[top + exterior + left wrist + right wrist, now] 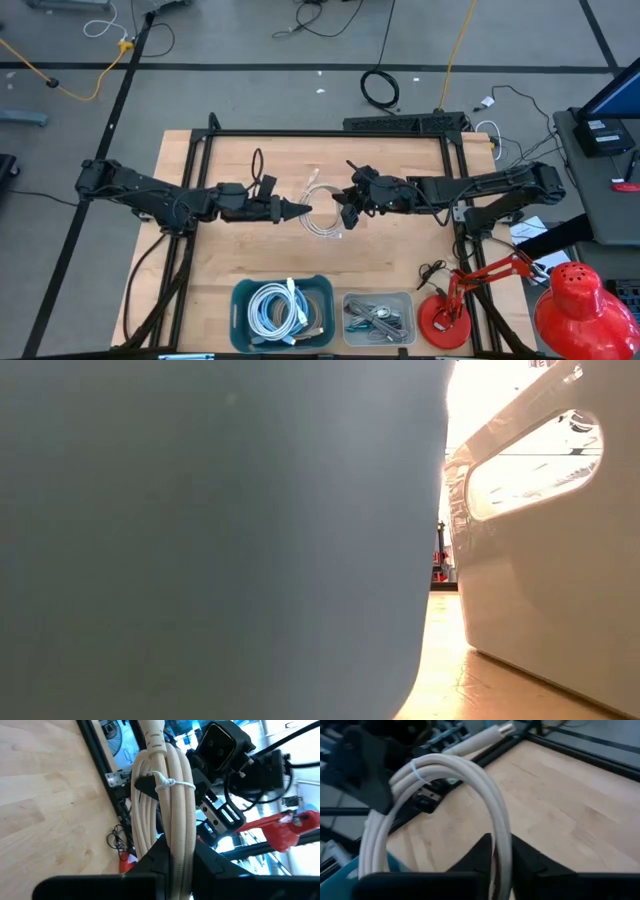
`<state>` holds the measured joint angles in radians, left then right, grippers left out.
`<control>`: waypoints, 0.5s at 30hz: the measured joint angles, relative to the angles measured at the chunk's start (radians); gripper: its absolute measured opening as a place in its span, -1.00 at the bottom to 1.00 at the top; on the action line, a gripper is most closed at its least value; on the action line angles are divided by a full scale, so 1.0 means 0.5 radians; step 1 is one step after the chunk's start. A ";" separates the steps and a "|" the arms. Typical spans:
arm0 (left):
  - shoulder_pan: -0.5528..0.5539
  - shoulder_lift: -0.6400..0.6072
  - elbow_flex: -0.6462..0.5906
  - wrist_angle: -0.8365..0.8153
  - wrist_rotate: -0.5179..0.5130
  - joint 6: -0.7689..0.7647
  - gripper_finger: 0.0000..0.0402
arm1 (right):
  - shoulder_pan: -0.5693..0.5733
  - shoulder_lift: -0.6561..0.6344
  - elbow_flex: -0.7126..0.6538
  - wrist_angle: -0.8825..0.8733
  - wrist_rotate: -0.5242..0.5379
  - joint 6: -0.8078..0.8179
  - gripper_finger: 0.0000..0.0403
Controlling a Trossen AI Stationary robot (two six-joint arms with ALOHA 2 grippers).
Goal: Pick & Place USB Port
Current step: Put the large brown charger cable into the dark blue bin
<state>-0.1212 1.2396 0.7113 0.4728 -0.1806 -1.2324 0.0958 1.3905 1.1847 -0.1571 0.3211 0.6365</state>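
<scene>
The robot's left gripper needs to release the beige USB cable inside the blue bin's side [311, 317] nearest the pale bin.
A beige USB cable [322, 214], wound into a coil and bound with a thin tie [170, 784], hangs above the middle of the table between my two grippers. Its plug end [496, 732] sticks out of the coil. My left gripper [303, 210] reaches in from the table's left and is shut on one side of the coil [170, 815]. From the right, my right gripper [347, 206] has its fingers on the opposite side of the coil [445, 770]. My left gripper [175, 851] pinches the bundle of several strands [174, 837] between its two fingers, lying across them. The fingers come level from the table's left. The coil stands up beyond the fingers, clear of the table. My right gripper [501, 849] pinches the coil's strands on the bend [503, 840] between its two fingers. It comes from the table's right, slanting slightly down. The loop arches away past the fingers, above the wooden top.
A blue bin [240, 300] with white cables and a pale bin [347, 302] with small dark parts stand at the near edge; they fill the low view. A black cord [258, 165] lies far left. A red lamp [575, 300] stands near right.
</scene>
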 joint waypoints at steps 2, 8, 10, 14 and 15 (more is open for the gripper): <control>-0.012 -0.005 0.000 0.020 0.006 -0.001 -0.81 | -0.002 -0.001 0.000 0.053 -0.084 -0.036 -0.66; -0.074 -0.133 0.001 -0.078 0.090 0.004 -0.81 | 0.019 -0.020 0.000 0.215 -0.509 0.004 -0.19; -0.109 -0.193 0.000 -0.161 0.093 0.019 -0.81 | 0.044 -0.018 0.000 0.301 -0.599 0.033 -0.06; -0.222 -0.281 0.001 -0.314 0.070 0.034 -0.81 | 0.124 -0.022 0.001 0.494 -0.658 0.069 0.12; -0.264 -0.292 0.002 -0.328 0.055 0.025 -0.81 | 0.145 -0.022 0.001 0.538 -0.668 0.069 0.15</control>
<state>-0.2533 1.0936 0.7124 0.3089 -0.1533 -1.2200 0.1686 1.3796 1.1851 0.1120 -0.0128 0.6708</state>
